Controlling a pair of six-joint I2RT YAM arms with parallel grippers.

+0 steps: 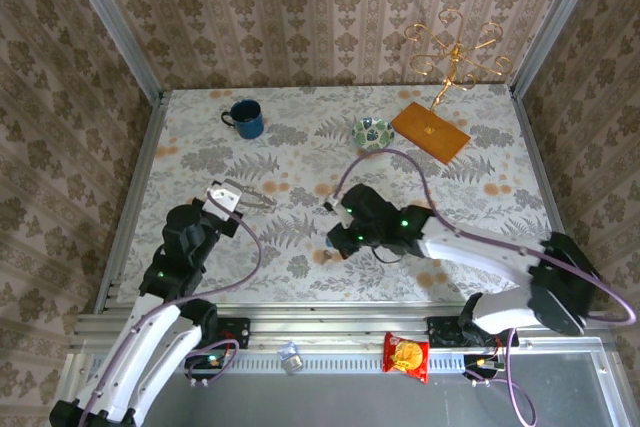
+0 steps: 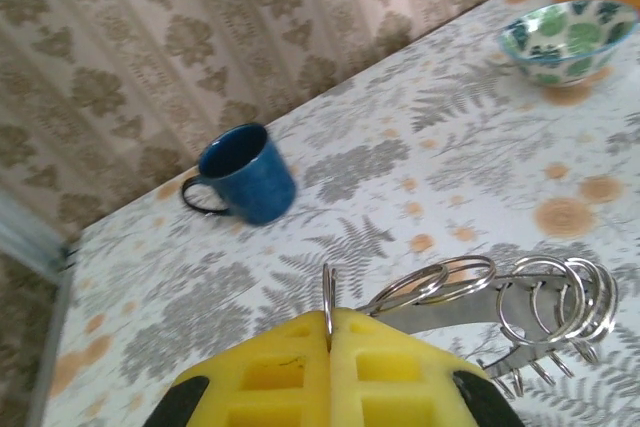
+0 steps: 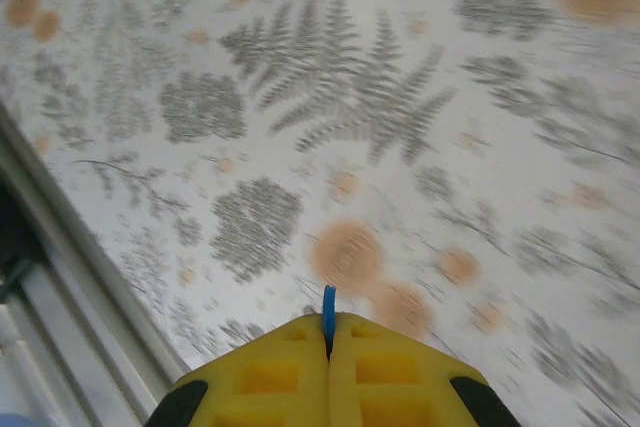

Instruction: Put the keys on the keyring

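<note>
The key will go down from my right gripper on the table [image 1: 352, 246] [image 3: 498, 333] next to the orange flower pair.
The keyring [image 2: 445, 313] is a bunch of silvery wire rings on a flat grey metal strip, hanging above the fern-patterned table. My left gripper [image 2: 330, 325] is shut on one upright ring of that bunch. From above, the left gripper [image 1: 232, 203] sits at the table's left middle with the keyring [image 1: 259, 197] just to its right. My right gripper [image 3: 328, 325] is shut on a key, the thin edge of whose blue plastic tag [image 3: 328, 305] pokes out between the yellow pads; the key's blade is hidden. The right gripper [image 1: 336, 241] hangs low over the table's middle, well apart from the keyring.
A blue mug [image 1: 245, 119] stands at the back left and a green patterned bowl [image 1: 373, 132] at the back middle. An orange board [image 1: 430, 131] carries a gold wire stand [image 1: 455, 47] at the back right. A red snack packet [image 1: 407, 355] lies on the front rail.
</note>
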